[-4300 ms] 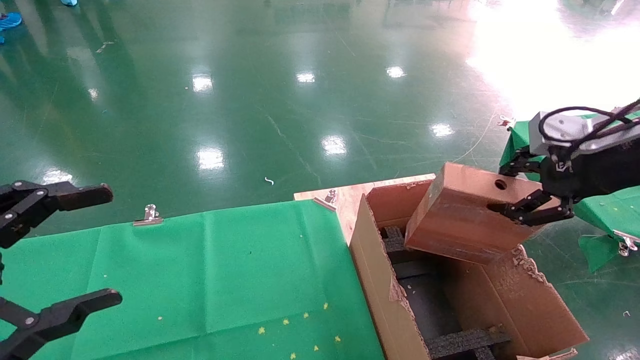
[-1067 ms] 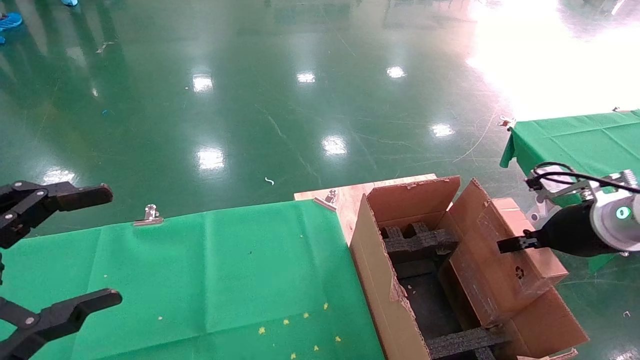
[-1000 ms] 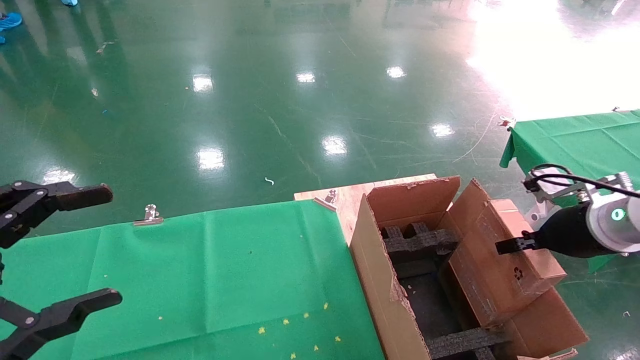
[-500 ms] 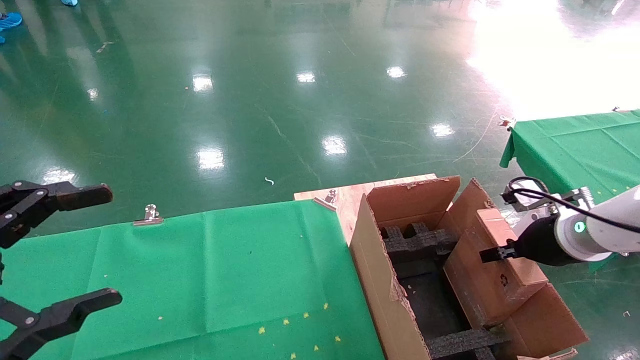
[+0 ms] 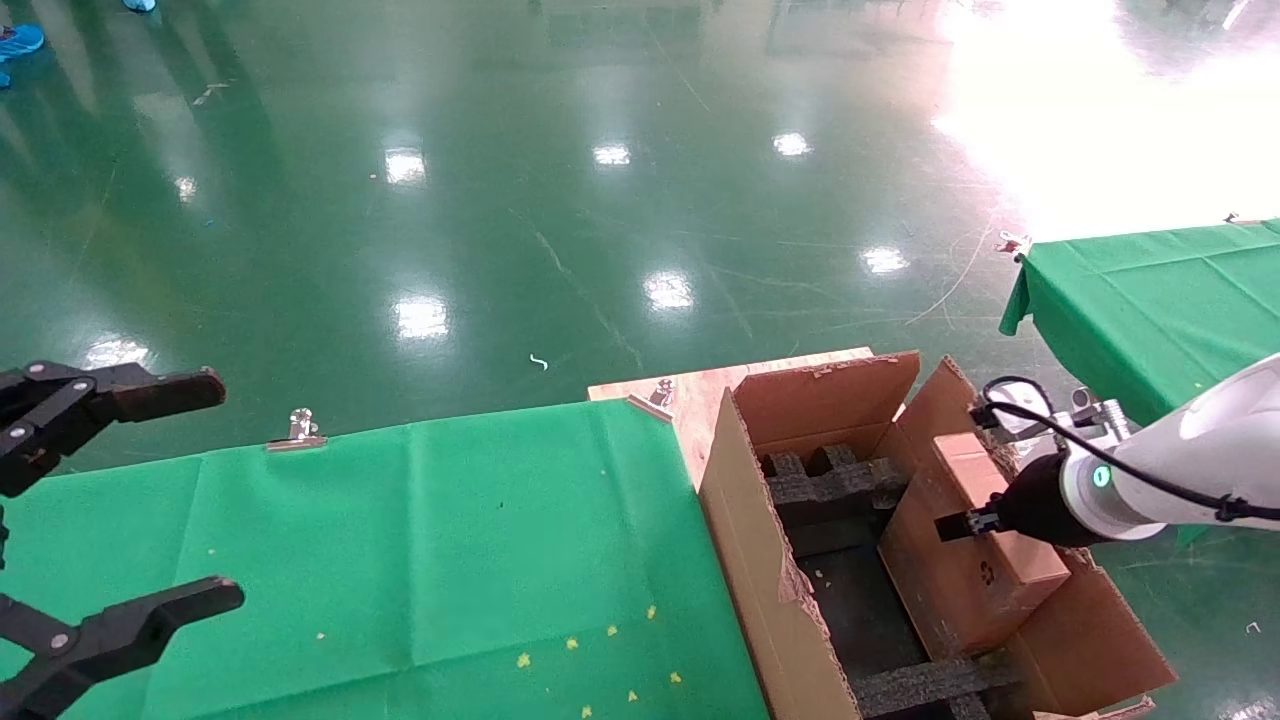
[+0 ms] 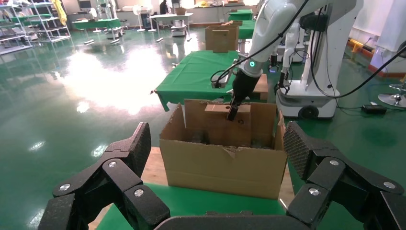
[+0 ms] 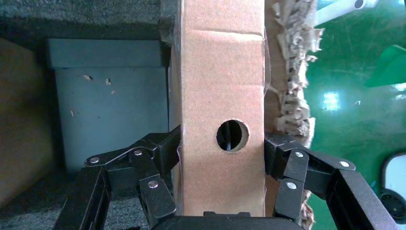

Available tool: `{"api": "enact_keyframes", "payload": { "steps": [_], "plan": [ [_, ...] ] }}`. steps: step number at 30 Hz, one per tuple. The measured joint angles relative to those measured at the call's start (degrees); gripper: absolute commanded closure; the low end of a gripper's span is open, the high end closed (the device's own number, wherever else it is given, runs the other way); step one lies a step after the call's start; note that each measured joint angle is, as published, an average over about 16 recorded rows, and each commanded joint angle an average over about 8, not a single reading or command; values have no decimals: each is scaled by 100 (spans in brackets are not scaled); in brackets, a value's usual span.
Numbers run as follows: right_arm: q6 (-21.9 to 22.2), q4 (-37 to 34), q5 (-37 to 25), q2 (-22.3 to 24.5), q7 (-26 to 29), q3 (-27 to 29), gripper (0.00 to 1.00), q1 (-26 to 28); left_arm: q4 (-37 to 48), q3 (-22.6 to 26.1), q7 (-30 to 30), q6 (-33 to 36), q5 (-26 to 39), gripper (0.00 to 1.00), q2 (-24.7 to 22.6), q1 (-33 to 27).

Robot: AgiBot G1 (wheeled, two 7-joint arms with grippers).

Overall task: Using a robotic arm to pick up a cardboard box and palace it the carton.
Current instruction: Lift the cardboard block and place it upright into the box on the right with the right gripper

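My right gripper is going to release the cardboard box between the black foam blocks (image 5: 921,584) (image 7: 189,101), along the ragged side of the carton.
The cardboard box (image 5: 975,560) stands on edge inside the carton (image 5: 760,570), against its right wall and partly above the rim. My right gripper (image 5: 958,523), on the white robotic arm (image 5: 1190,470), is shut on the box's top end. In the right wrist view the fingers (image 7: 153,158) press both broad faces of the box (image 7: 222,86) beside its round hole. Black foam (image 5: 835,485) lines the carton below. My left gripper (image 5: 140,490) hangs open over the green table, far left. The left wrist view shows the carton (image 6: 220,167) with the box (image 6: 218,129) in it.
A green cloth table (image 5: 400,560) with metal clips (image 5: 297,430) adjoins the carton's left side on a wooden board (image 5: 690,390). A second green table (image 5: 1150,300) stands at the right. The carton's ragged right flap (image 7: 292,72) lies close beside the box.
The right gripper turned the box from tilted above the carton to upright, then moved it left and down into the carton's right side. The left arm stayed still.
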State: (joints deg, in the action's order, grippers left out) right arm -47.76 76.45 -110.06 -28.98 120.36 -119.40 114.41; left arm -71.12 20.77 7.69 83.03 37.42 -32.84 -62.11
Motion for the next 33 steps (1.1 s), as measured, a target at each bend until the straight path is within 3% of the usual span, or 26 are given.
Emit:
{"api": "enact_keyframes", "payload": {
  "steps": [13, 27, 28, 29, 33],
  "plan": [
    [148, -257, -44, -216, 144, -114, 100, -399, 0, 0, 0, 0, 0, 0, 0, 0],
    [303, -787, 391, -526, -184, -145, 100, -781, 0, 0, 0, 0, 0, 0, 0, 0],
    [313, -819, 424, -543, -219, -144, 98, -800, 0, 0, 0, 0, 0, 0, 0, 0],
    [322, -848, 456, -558, -252, -142, 90, -817, 0, 0, 0, 0, 0, 0, 0, 0],
    [349, -935, 560, -600, -361, -137, 40, -868, 1, 0, 0, -1, -1, 0, 0, 1]
  ]
}}
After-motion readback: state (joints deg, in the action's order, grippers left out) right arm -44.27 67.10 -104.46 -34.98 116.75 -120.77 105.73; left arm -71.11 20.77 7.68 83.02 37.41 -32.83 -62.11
